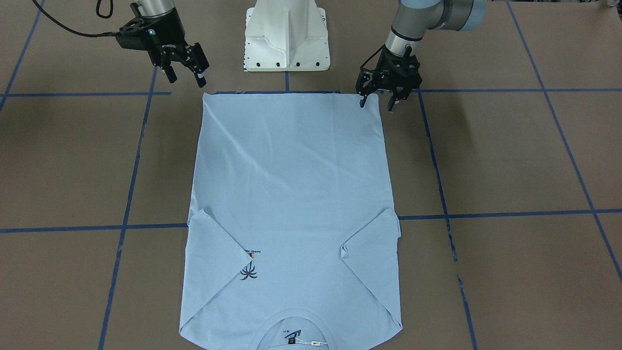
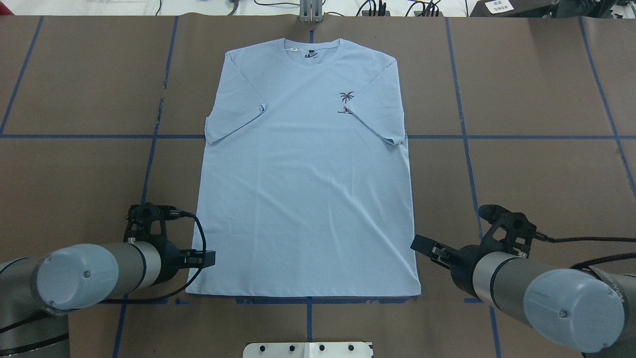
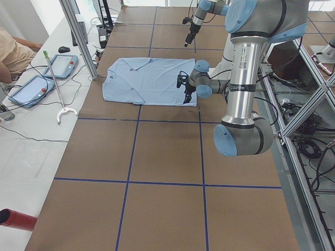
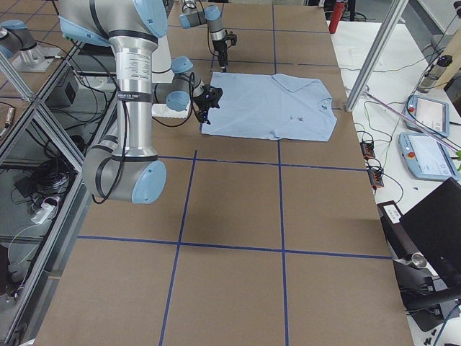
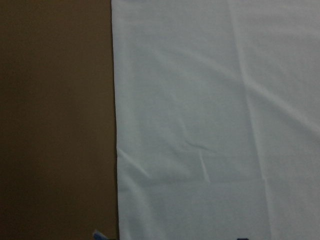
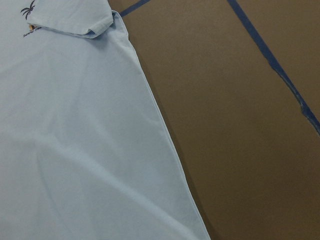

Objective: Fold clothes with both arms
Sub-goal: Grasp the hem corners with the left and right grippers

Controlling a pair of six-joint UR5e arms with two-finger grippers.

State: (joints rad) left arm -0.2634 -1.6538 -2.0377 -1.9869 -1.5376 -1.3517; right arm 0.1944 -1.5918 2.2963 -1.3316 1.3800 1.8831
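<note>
I should close my right gripper on the hem corner (image 1: 206, 96) of the light blue T-shirt, on the side whose folded sleeve touches the palm-tree print.
The light blue T-shirt (image 1: 291, 184) lies flat and face up on the brown table, neck away from the robot. Both sleeves are folded in over the chest, and one touches the palm-tree print (image 2: 347, 97). My left gripper (image 1: 376, 106) is open and low at one hem corner, one finger over the cloth and the other off it. My right gripper (image 1: 187, 80) is open and empty, raised just outside the other hem corner. The left wrist view shows the shirt's side edge (image 5: 116, 150). The right wrist view shows the other side edge and a folded sleeve (image 6: 75, 25).
The white pedestal base (image 1: 286, 36) stands just behind the hem. Blue tape lines (image 1: 437, 165) cross the table. A metal post (image 3: 78, 36) stands near the collar end, and tablets (image 3: 31, 89) and a person lie beyond the table's far edge.
</note>
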